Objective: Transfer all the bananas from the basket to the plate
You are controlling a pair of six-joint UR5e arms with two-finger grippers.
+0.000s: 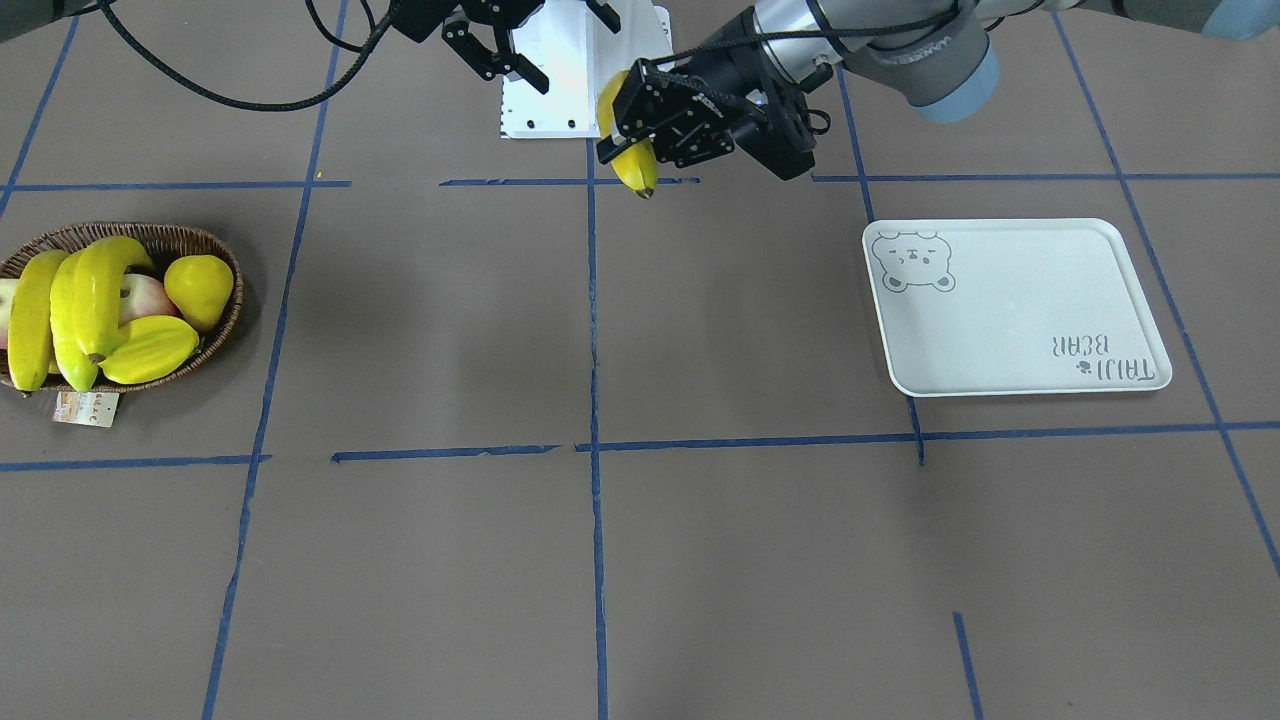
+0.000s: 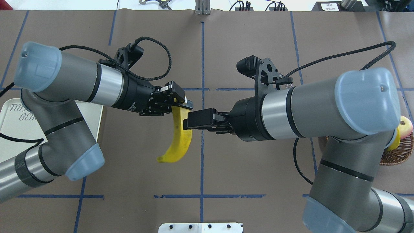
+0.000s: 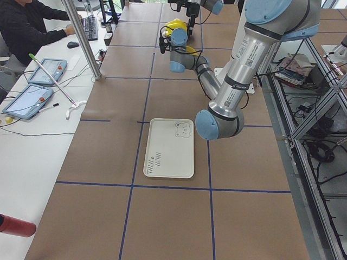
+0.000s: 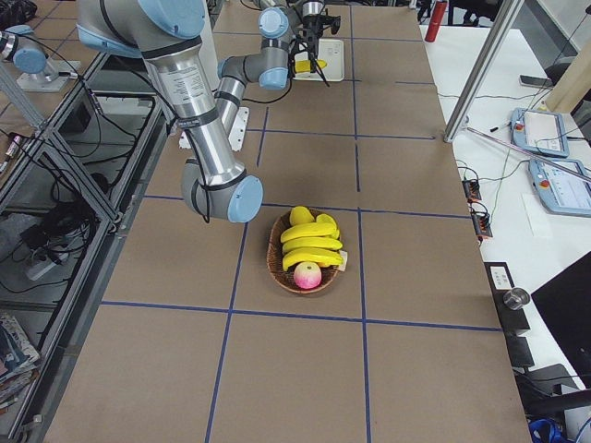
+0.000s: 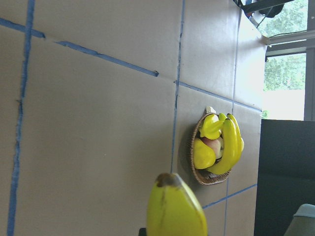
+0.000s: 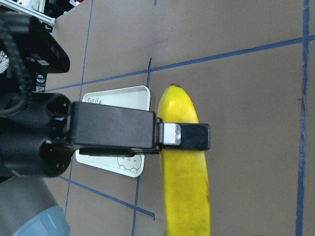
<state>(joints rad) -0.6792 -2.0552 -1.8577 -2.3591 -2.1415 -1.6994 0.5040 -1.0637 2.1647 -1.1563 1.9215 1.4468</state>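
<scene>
Next, I let go of the yellow banana with my left gripper on the white bear plate (image 1: 1084,306), by its grey lettering.
My left gripper (image 1: 628,128) is shut on a yellow banana (image 2: 179,142) near one end and holds it in the air over the table's middle. The banana hangs curved below the gripper (image 2: 181,105). My right gripper (image 2: 189,122) stands open just beside that banana, and the front view shows its fingers (image 1: 505,65) apart from it. Three more bananas (image 1: 70,305) lie in the wicker basket (image 1: 150,232) at my right end of the table. The white bear plate (image 1: 1010,310) lies flat at my left end with nothing on it.
The basket also holds a star fruit (image 1: 150,350), a yellow pear-shaped fruit (image 1: 200,288) and an apple (image 1: 145,295), and a paper tag (image 1: 85,408) hangs off it. The white robot base plate (image 1: 580,90) sits between the arms. A person (image 3: 27,27) sits at a side desk.
</scene>
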